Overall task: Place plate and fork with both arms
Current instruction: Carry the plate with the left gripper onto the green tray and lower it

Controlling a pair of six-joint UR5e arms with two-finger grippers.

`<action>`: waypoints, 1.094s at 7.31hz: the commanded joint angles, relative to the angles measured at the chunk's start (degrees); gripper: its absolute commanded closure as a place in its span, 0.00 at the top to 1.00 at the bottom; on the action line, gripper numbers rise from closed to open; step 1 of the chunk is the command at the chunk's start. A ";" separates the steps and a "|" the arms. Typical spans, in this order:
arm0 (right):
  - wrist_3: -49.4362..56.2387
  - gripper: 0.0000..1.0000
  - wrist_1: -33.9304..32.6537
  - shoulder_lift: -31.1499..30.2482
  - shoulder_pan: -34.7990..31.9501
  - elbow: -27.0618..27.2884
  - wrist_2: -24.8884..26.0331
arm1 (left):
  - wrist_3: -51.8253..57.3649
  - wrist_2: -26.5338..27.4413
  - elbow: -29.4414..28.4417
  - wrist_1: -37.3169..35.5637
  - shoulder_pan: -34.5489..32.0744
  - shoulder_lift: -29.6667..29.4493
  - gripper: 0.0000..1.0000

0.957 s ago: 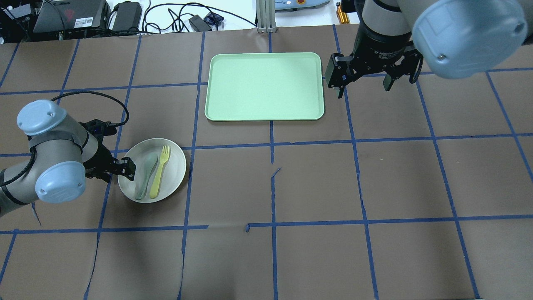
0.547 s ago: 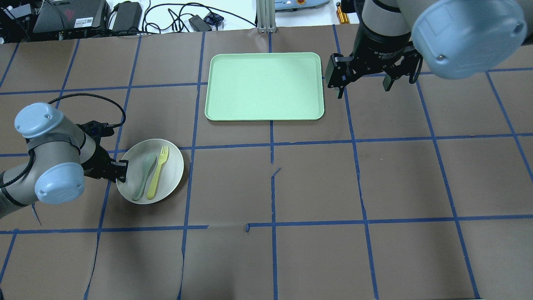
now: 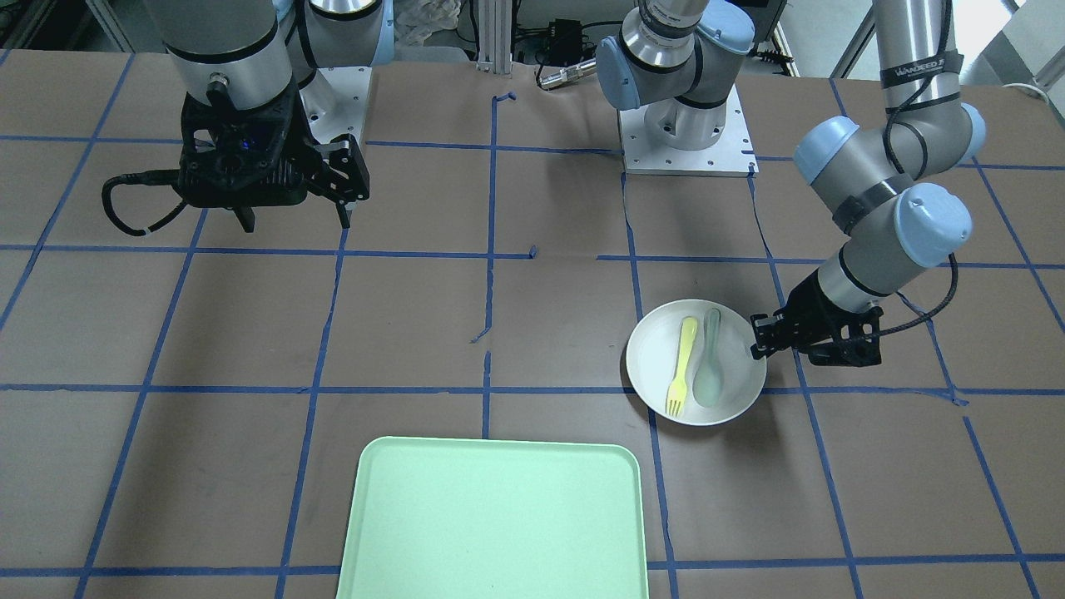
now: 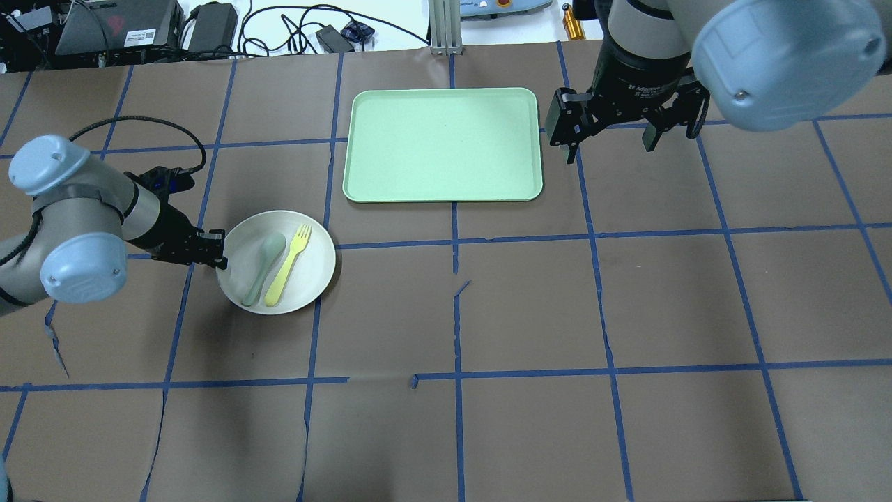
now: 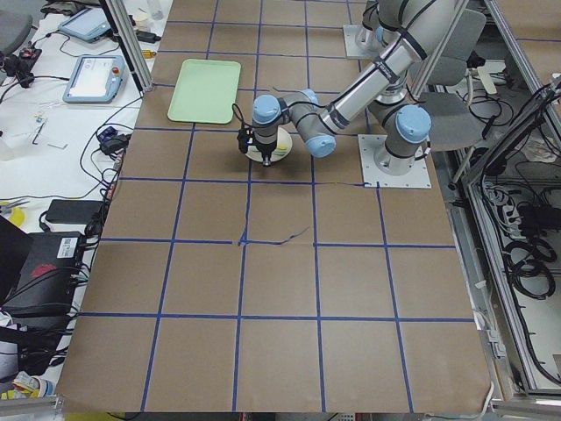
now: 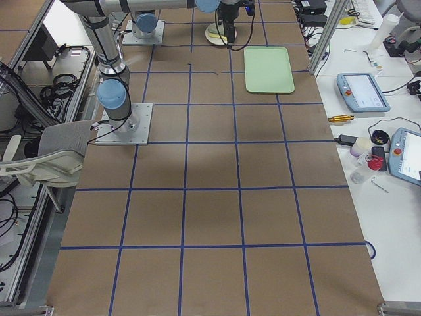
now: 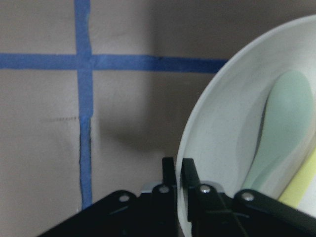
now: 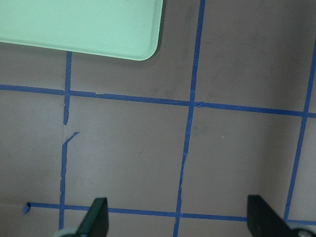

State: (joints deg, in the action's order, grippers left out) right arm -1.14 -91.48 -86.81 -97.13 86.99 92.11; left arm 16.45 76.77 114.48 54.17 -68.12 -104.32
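Note:
I should use my left gripper to set the off-white plate free on the middle part of the light-green tray [image 3: 507, 540], letting go of it there.
The off-white plate [image 4: 315, 270] is left of the table's middle, with a shadow under it. The pale-yellow fork [image 4: 287, 266] lies in it beside a grey-green spoon [image 4: 261, 268]. My left gripper [image 4: 217, 254] is shut on the plate's left rim. The left wrist view shows its fingers [image 7: 169, 174] pinching the rim of the plate [image 7: 222, 133]. In the front view the plate [image 3: 653, 358], fork [image 3: 681, 366] and left gripper [image 3: 759, 337] are at the right. My right gripper [image 4: 610, 150] is open and empty, hovering right of the tray, and also shows in the front view [image 3: 295, 223].
A light-green rectangular tray [image 4: 442, 143] lies at the far middle of the table, and shows in the front view [image 3: 491, 524] and the right wrist view [image 8: 79, 24]. Blue tape lines cross the brown table. Cables and devices lie beyond the far edge.
My left gripper has carried the plate, with fork and spoon in it, up off the table and right and farther away, toward the tray. The right arm has barely moved.

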 commanded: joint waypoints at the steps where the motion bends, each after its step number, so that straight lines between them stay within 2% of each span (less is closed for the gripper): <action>1: -0.09 1.00 -0.02 0.06 0.01 0.02 -0.09 | -12.69 -7.77 -14.14 5.42 -7.86 -5.42 0.00; 4: -0.09 1.00 -0.02 0.06 0.01 0.02 -0.09 | -26.68 -7.26 -27.78 5.25 -19.73 -17.10 0.00; 5: -0.09 1.00 -0.02 0.06 0.01 0.02 -0.09 | -29.52 -7.69 -31.30 4.81 -21.33 -20.62 0.00; 7: -0.09 1.00 -0.02 0.06 -0.08 0.02 -0.09 | -36.19 -7.78 -35.89 1.41 -23.62 -26.60 0.00; 8: -0.09 1.00 -0.02 0.15 0.01 0.02 -0.09 | -36.66 -7.43 -36.08 -1.05 -24.24 -28.29 0.00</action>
State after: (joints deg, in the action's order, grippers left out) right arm -1.23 -91.49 -86.72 -97.18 87.01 92.02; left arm -18.03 69.05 79.74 56.01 -91.25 -129.74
